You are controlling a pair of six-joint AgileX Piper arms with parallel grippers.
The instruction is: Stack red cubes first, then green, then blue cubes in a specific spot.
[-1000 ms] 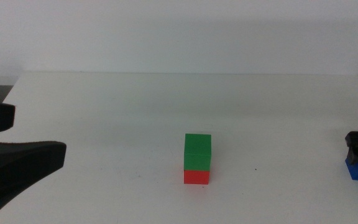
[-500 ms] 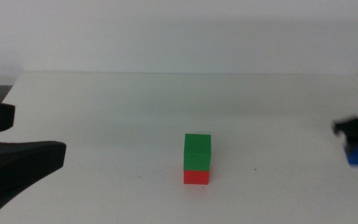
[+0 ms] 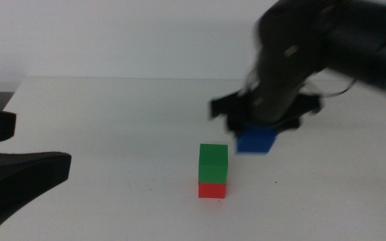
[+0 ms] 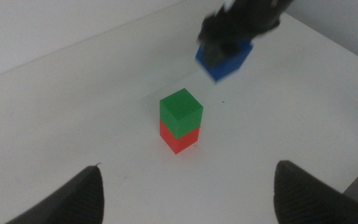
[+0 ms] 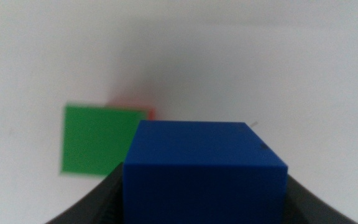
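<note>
The blue cube will go down on top of the green cube (image 3: 214,148) (image 5: 104,140) from my right gripper.
The green cube (image 3: 213,163) sits squarely on the red cube (image 3: 212,191) near the middle of the table; the pair also shows as green cube (image 4: 181,112) on red cube (image 4: 178,139). My right gripper (image 3: 260,127) is shut on the blue cube (image 3: 256,140), which hangs in the air just right of and slightly above the stack's top. From the right wrist, the blue cube (image 5: 204,171) fills the space between the jaws, with the green cube (image 5: 101,139) below and beside it. My left gripper (image 4: 185,196) waits open at the table's near left, its jaws wide apart.
The white table (image 3: 112,120) stretches back to a plain wall. A small dark speck (image 3: 276,181) lies right of the stack. The right arm (image 3: 327,47) reaches in from the upper right, over the table's middle, just right of the stack.
The right gripper lifted the blue cube from the table's right edge and carried it left, up beside the green-on-red stack. The left gripper stayed still.
</note>
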